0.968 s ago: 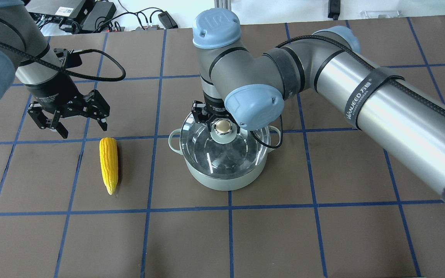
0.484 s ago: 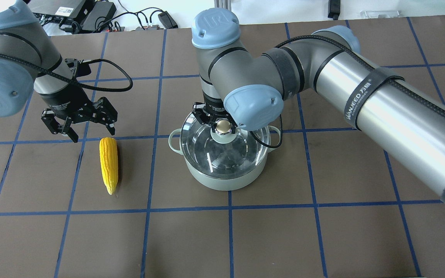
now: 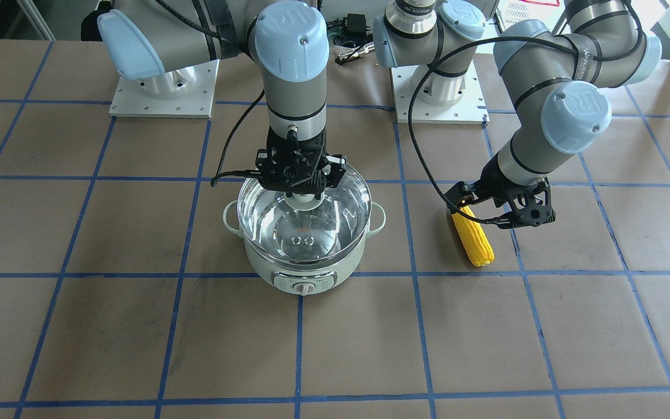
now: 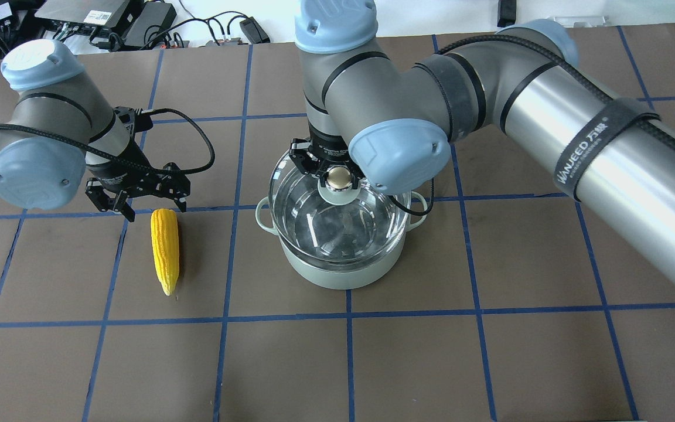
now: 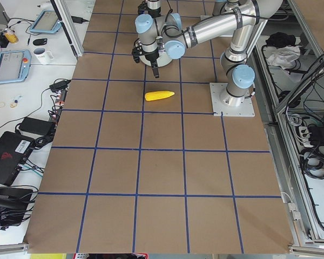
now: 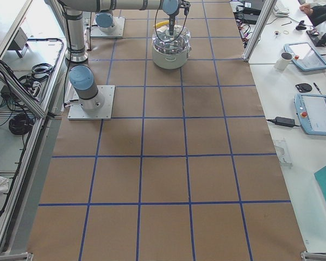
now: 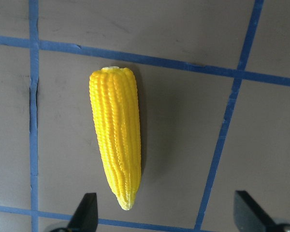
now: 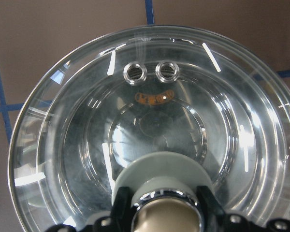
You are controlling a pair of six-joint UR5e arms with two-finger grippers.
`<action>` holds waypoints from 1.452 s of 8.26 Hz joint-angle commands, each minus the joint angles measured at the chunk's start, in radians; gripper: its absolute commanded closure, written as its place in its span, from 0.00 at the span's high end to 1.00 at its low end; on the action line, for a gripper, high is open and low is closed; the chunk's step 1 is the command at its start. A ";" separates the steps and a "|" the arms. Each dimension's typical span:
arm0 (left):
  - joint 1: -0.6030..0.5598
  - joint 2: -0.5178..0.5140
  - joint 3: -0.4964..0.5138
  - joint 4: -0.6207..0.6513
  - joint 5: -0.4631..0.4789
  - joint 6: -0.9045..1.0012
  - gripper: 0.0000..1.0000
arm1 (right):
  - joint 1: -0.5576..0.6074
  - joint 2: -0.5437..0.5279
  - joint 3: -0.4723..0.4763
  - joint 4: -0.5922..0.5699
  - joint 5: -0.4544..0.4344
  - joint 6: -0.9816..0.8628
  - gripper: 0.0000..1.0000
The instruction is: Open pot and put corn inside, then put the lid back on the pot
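Note:
My left gripper needs to next close on the middle of the yellow corn (image 3: 472, 236) (image 7: 117, 129), between the corn's blunt end and its tip.
The pale green pot (image 4: 337, 274) stands mid-table, its dial panel (image 3: 303, 285) facing away from the robot. My right gripper (image 4: 337, 176) is shut on the beige knob (image 8: 164, 215) of the glass lid (image 4: 308, 225) and holds the lid a little above the pot's rim. The lid also shows in the front view (image 3: 271, 218) and in the right wrist view (image 8: 77, 145). The yellow corn (image 4: 164, 249) lies flat on the table to the pot's left, its tip pointing toward the robot. My left gripper (image 4: 138, 202) is open and empty, over the corn's blunt end (image 7: 117, 154).
Brown table mat with a blue tape grid. Cables and power bricks (image 4: 109, 23) lie along the far edge. The two arm base plates (image 3: 163, 93) sit at the robot's side. The right arm's long forearm (image 4: 607, 146) spans the right half above the table.
My left gripper has moved right and down, toward the corn's blunt end. My right gripper has risen with the lid, which now hangs slightly above the pot.

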 commanded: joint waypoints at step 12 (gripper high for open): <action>0.130 -0.191 -0.105 0.221 0.018 0.146 1.00 | -0.405 -0.264 -0.010 0.378 -0.033 -0.500 0.49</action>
